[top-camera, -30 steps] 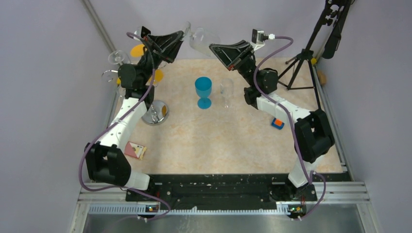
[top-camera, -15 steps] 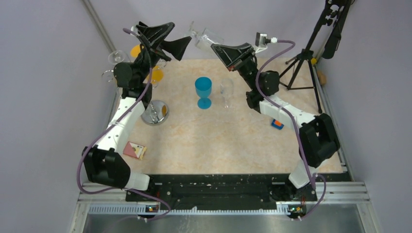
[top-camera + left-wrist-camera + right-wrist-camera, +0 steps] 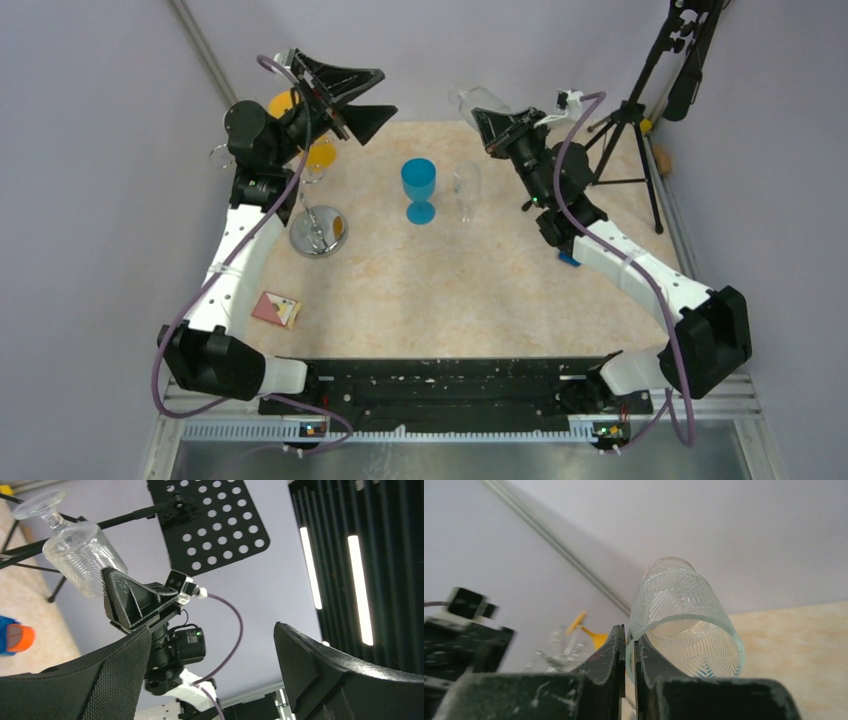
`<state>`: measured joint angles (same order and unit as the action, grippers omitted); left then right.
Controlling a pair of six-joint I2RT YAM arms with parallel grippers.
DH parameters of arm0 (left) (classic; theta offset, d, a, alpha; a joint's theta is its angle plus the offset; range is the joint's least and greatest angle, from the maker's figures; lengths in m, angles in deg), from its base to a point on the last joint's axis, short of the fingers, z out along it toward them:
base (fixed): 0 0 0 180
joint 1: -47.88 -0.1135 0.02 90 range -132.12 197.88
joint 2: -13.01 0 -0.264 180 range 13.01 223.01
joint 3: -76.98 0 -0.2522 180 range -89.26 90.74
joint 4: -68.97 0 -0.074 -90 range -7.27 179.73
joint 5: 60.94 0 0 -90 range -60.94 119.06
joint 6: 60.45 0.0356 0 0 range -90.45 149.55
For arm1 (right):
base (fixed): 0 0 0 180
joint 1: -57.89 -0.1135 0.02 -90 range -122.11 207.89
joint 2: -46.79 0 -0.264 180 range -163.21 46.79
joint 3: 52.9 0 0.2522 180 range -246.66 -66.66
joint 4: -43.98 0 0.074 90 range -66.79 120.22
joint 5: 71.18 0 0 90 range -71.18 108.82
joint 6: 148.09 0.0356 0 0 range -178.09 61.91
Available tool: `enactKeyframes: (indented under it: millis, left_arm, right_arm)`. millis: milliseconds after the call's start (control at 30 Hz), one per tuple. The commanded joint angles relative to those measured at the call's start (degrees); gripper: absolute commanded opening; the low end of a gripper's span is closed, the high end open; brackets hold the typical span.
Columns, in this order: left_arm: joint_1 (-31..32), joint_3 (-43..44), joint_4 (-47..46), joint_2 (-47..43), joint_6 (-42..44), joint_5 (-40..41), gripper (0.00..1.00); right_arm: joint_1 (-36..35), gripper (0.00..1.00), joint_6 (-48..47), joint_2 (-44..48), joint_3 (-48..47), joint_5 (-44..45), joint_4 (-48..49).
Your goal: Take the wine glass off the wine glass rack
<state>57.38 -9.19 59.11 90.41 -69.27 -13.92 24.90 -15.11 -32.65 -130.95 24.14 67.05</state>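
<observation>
The wine glass, now hanging tilted above the table's far edge, will go down on the table [image 3: 506,213] between the clear glass and the black tripod, where my right gripper needs to set it.
The wine glass [image 3: 476,100], clear with a cut herringbone pattern, hangs tilted in the air above the table's far edge, off the rack. My right gripper [image 3: 484,116] is shut on its rim, one finger inside the bowl and one outside [image 3: 629,645]. The glass [image 3: 684,615] stands in the middle of the right wrist view. In the left wrist view the glass [image 3: 75,550] points foot-up at the upper left. My left gripper [image 3: 386,92] stands open and empty, well left of the glass, with both fingers [image 3: 100,680] wide apart. The chrome wine glass rack [image 3: 318,232] stands at the far left under the left arm.
An orange glass [image 3: 321,155] hangs on the rack's arms. A blue goblet [image 3: 419,188] and a clear glass [image 3: 466,190] stand upright mid-table. A black tripod [image 3: 625,130] stands at the far right. A small card [image 3: 277,310] lies near the left arm's base.
My left gripper has opened and let go of the wine glass. The right arm has carried the glass rightward, away from the rack and the left gripper.
</observation>
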Motion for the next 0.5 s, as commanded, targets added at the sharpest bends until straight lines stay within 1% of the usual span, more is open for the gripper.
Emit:
enactKeyframes:
  millis: [0, 67, 167, 400, 467]
  left_arm:
    - [-1.21, 5.53, 11.56, -0.50, 13.34, -2.46, 0.95]
    - [-1.91, 6.85, 14.76, -0.68, 16.09, -2.38, 0.96]
    - [-2.79, 8.39, 18.79, -0.96, 19.88, -1.96, 0.96]
    - [-3.69, 13.85, 28.23, -0.49, 27.84, -1.31, 0.96]
    - [-3.74, 15.20, 30.07, -0.20, 29.47, -1.23, 0.96]
  right_arm:
    - [-0.84, 0.00, -14.94, 3.63, -4.81, 12.84, -21.40]
    - [-1.16, 0.00, -17.58, 4.14, -4.87, 16.62, -27.33]
    - [-1.54, 0.00, -19.74, 4.93, -3.77, 20.23, -32.57]
    - [-1.64, 0.00, -20.70, 3.85, -5.21, 24.96, -45.05]
    - [-1.64, 0.00, -21.11, 3.04, -5.32, 24.77, -46.59]
